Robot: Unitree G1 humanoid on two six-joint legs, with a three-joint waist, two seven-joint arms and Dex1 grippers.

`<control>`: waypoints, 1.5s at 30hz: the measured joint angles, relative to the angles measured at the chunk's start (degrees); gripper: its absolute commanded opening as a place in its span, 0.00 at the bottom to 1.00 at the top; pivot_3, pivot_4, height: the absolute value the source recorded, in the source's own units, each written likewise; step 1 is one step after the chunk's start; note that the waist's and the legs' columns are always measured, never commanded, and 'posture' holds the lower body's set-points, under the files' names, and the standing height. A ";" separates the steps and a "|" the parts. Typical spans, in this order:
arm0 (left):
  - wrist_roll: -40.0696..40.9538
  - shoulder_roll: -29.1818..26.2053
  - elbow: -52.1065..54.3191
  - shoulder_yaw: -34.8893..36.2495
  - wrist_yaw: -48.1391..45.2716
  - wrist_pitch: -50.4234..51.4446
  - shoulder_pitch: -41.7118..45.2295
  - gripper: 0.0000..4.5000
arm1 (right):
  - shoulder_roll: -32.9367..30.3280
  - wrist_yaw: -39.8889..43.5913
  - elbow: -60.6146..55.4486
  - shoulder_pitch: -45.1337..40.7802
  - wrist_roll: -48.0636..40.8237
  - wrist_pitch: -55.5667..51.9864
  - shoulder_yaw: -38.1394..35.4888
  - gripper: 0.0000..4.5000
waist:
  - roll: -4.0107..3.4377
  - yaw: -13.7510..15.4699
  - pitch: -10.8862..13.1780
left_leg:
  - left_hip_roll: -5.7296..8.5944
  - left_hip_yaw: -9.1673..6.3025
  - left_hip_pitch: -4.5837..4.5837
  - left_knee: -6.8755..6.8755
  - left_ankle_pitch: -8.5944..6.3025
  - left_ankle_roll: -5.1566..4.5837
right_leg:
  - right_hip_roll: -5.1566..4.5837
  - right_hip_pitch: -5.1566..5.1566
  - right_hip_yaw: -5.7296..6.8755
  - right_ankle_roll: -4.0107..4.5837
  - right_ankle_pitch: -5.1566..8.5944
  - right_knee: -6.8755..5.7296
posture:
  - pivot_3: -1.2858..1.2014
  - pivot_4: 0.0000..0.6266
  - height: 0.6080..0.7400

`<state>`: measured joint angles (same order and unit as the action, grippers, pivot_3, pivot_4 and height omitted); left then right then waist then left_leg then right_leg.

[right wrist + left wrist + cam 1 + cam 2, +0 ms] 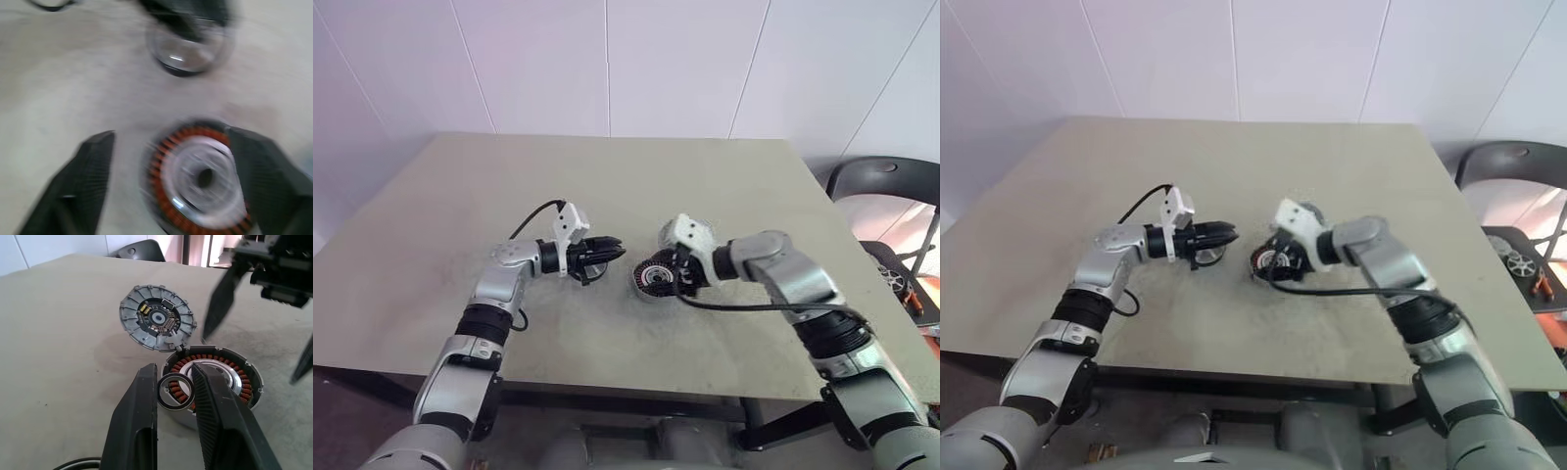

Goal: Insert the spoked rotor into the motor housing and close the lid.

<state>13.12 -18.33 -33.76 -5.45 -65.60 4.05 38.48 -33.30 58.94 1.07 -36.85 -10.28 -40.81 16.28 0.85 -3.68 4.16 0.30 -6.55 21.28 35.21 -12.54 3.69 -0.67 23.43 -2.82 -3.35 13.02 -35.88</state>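
I need to use my left gripper to release the thin dark ring in the central hole of the silver disc [657, 276] [213, 375] inside the motor housing.
The motor housing [215, 382] stands on the table, a silver cup with a ring of copper windings. Inside the windings lies a silver disc [222, 377] with a central hole, the housing's own hub; the spoked rotor lies on the table under my left gripper. The lid [156, 318], grey with a dark hub and yellowish marks, lies flat right beside the housing. My left gripper [173, 377] is shut on a thin dark ring [173, 391] and hovers close to the housing's rim. My right gripper [168, 137] stands open just above the housing [195, 181], one finger on each side, holding nothing.
The beige table [607, 176] has wide bare areas all around the parts. A black chair [881, 181] stands off its right edge. Cables run from both wrists across the tabletop.
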 measured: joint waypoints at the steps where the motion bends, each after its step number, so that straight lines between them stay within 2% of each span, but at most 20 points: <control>1: -0.01 0.58 -0.49 -0.23 -0.40 0.00 0.31 0.15 | -0.44 -0.31 0.29 0.34 0.00 0.03 -0.86 0.93 | 0.00 -0.03 0.00 | 0.00 0.00 0.01 0.00 0.00 0.00 | 0.00 0.00 0.00 0.00 0.00 0.00 | 0.52 0.00 1.00; 11: -2.54 3.76 -12.53 -1.79 -3.02 -3.59 6.74 0.15 | -2.43 -3.99 -0.20 4.78 -1.30 -0.03 -7.74 0.93 | 0.00 -0.09 0.00 | 0.02 0.02 0.02 0.04 0.00 0.00 | 0.00 -0.01 -0.01 0.00 0.00 0.02 | 0.52 0.00 1.00; 21: -6.97 8.21 -24.52 -2.98 -3.27 -9.78 12.01 0.15 | -2.71 -6.64 -2.51 6.10 -2.32 -0.42 -8.60 0.93 | 0.00 -0.02 0.00 | 0.03 0.01 0.04 0.03 0.00 0.00 | -0.01 -0.01 -0.02 -0.01 0.00 0.03 | 0.52 0.00 1.00; 45: -11.34 12.95 -31.66 -2.72 -2.78 -13.57 13.71 0.15 | -2.60 -11.90 -8.92 10.11 -7.05 -4.24 -10.75 0.93 | 0.00 1.13 0.00 | 0.03 0.02 0.03 0.03 0.00 0.00 | 0.00 -0.01 -0.03 -0.01 0.00 0.03 | 0.52 0.00 1.00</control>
<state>1.78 -5.38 -65.42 -8.17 -68.38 -9.52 52.19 -35.90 47.04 -7.85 -26.74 -17.32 -45.05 5.53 0.85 -2.55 4.16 0.33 -6.53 21.31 35.24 -12.54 3.69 -0.68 23.43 -2.85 -3.36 13.02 -35.85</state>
